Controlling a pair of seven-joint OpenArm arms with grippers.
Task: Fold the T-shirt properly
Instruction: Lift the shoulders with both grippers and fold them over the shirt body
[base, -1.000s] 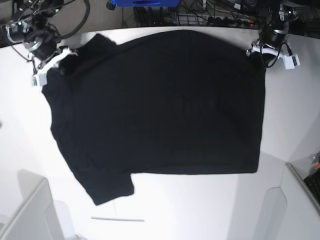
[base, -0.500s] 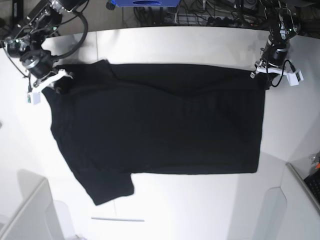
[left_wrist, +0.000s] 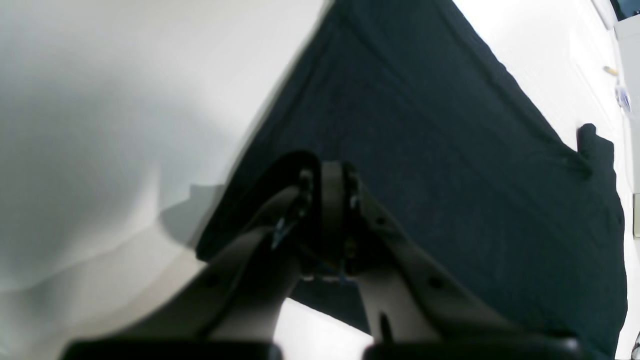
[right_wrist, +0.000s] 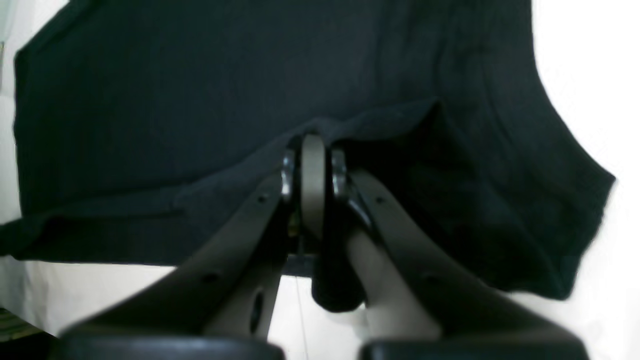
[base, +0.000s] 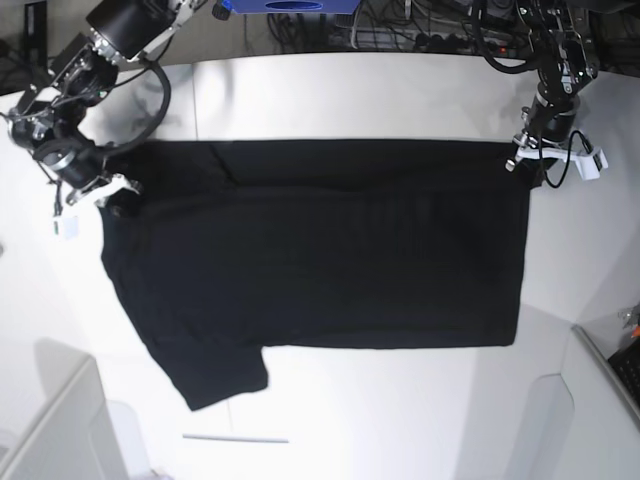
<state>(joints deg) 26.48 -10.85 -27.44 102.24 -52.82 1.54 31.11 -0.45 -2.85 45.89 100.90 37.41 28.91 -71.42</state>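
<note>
I will let go of the T-shirt's corner with my right gripper on the T-shirt's side edge (base: 138, 232), between the near fold and the far sleeve.
The black T-shirt (base: 320, 260) lies spread on the white table (base: 400, 100), plain side up, with its far part doubled over toward the near side. One sleeve (base: 215, 375) sticks out at the near left. My left gripper (base: 530, 163) is shut on the T-shirt's far right corner; in the left wrist view the gripper (left_wrist: 325, 172) pinches black cloth (left_wrist: 450, 150). My right gripper (base: 108, 195) is shut on the far left corner by the other sleeve. The right wrist view shows the gripper (right_wrist: 312, 147) clamped on a raised fold of the shirt (right_wrist: 150, 100).
Grey bins stand at the near left (base: 60, 420) and near right (base: 600, 410) corners. A thin white strip (base: 235, 438) lies near the front edge. Cables (base: 420, 35) and a blue object (base: 285, 6) sit behind the table's far edge.
Both grippers have moved toward the near side, drawing the shirt's far edge with them. The folded edge now lies well in from the table's far edge.
</note>
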